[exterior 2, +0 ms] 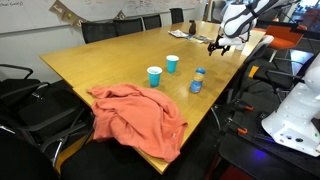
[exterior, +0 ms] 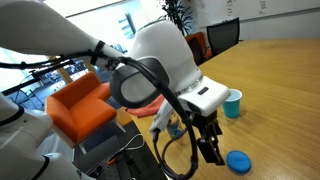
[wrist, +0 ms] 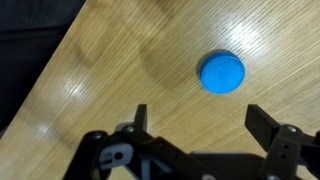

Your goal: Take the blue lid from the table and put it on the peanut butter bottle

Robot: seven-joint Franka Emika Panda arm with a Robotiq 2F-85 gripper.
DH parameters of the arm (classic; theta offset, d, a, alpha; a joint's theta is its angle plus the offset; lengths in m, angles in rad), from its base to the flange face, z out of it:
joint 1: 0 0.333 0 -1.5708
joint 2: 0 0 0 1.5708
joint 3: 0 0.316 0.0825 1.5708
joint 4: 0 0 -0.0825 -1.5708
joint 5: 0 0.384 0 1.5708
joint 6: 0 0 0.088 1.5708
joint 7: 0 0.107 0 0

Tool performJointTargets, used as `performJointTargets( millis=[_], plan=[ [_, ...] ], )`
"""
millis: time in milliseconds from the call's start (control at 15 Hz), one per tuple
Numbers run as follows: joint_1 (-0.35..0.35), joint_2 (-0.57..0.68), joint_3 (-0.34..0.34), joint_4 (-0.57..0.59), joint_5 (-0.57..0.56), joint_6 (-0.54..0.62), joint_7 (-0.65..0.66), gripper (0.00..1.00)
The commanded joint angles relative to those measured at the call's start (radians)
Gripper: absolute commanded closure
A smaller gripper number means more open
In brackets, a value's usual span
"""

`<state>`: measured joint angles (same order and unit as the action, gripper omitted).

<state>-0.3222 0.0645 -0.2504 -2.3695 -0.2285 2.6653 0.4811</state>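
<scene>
The gripper needs to next go to the blue lid and close across the lid's middle (exterior: pixel 238 162) (wrist: pixel 221 73), with fingers on opposite sides of its round edge.
The blue lid (wrist: pixel 221 73) lies flat on the wooden table (wrist: pixel 120 70), just ahead of my fingertips in the wrist view. It also shows near the table's edge in an exterior view (exterior: pixel 238 160). My gripper (wrist: pixel 203 120) is open and empty; it hovers above the table just beside the lid (exterior: pixel 210 150). The peanut butter bottle (exterior 2: pixel 197 80) stands upright near the table's edge, well away from the gripper (exterior 2: pixel 218 44). In an exterior view a blue-marked object (exterior: pixel 175 125), partly hidden behind the arm, may be that bottle.
Two light-blue cups (exterior 2: pixel 154 76) (exterior 2: pixel 172 64) stand mid-table; one shows in an exterior view (exterior: pixel 233 103). An orange cloth (exterior 2: pixel 135 115) lies on the table's near corner. Black chairs ring the table. An orange chair (exterior: pixel 85 105) stands beside the robot.
</scene>
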Motion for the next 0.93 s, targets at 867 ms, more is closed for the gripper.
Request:
performJointTargets(
  millis=[867],
  plan=[
    [0.042, 0.219, 0.003, 0.123, 0.384, -0.019, -0.137, 0.00]
  ],
)
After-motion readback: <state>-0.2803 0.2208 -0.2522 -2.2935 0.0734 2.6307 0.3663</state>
